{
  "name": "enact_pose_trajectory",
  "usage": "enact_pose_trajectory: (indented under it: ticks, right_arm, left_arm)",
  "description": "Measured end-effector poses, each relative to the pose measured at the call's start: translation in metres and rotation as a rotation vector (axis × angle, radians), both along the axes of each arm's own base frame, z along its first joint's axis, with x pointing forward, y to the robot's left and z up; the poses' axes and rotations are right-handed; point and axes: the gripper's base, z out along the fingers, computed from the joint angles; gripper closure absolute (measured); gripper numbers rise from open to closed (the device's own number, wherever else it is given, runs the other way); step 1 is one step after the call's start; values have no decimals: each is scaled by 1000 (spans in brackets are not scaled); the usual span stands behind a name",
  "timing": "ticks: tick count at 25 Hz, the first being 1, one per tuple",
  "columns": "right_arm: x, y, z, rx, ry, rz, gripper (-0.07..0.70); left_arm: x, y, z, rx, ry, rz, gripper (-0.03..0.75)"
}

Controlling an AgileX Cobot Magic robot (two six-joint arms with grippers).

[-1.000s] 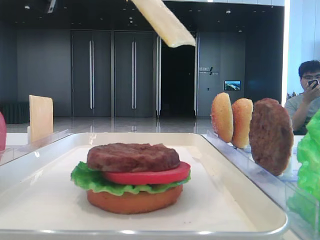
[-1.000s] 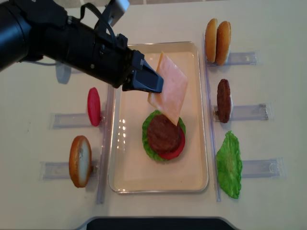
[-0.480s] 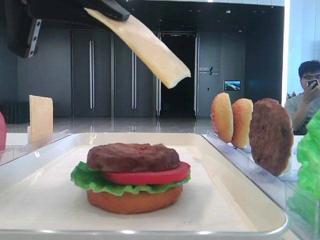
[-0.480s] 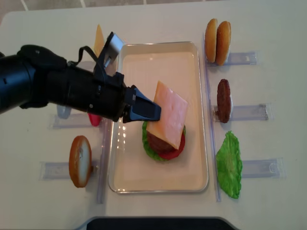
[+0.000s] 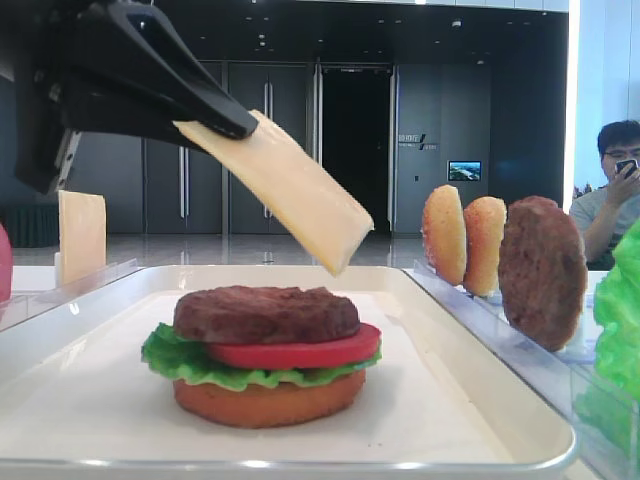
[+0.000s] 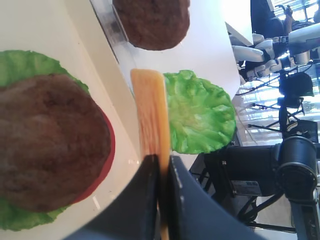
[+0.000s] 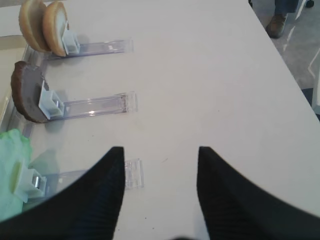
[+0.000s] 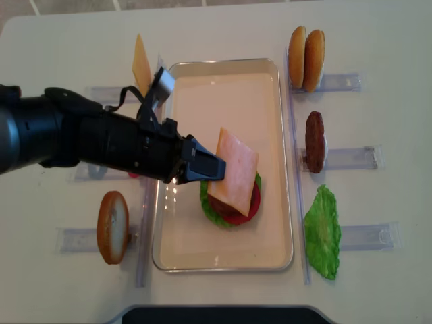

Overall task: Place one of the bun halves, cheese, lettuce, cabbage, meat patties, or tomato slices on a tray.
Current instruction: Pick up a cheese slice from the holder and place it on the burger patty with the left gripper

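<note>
My left gripper has the cheese slice now. It will let go of it on top of the meat patty [image 8: 221, 194] [image 6: 25, 161], a little toward the lone bun half.
My left gripper [image 8: 214, 167] is shut on one edge of a pale yellow-orange cheese [image 8: 233, 170] slice. The slice hangs tilted, its low corner just above the stack, not touching it in the low exterior view [image 5: 292, 192]. On the white tray [image 8: 217, 94] stands a stack: bun half [image 5: 265, 402], lettuce [image 5: 180, 360], tomato slice [image 5: 300, 353] and meat patty [image 5: 265, 312] on top. In the left wrist view the cheese [image 6: 150, 112] sits edge-on between the shut jaws, beside the patty [image 6: 50, 140]. My right gripper [image 7: 160, 156] stands open over bare table, holding nothing.
Clear racks flank the tray. On the right stand two bun halves [image 8: 306, 48], a patty [image 8: 314, 140] and a lettuce leaf [image 8: 322, 231]. On the left are a bun half [image 8: 113, 226] and another cheese slice [image 8: 140, 64]. A seated person [image 5: 615, 185] is at the far right.
My left gripper has carried the cheese down and toward the near end of the tray, from high above it to just over the stack. The stack has not moved.
</note>
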Motion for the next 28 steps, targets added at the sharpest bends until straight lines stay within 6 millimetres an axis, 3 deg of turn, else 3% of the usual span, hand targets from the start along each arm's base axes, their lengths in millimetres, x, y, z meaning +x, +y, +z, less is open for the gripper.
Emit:
enact_pose_trajectory:
  ticks: [10,28]
  right_arm:
    - [0,0,0,0,0,0,280]
    - [0,0,0,-1,0,0,280]
  left_arm:
    - [3,0,-13,39,5,-10,697]
    - [5,4,-17,91,-20,-11,697]
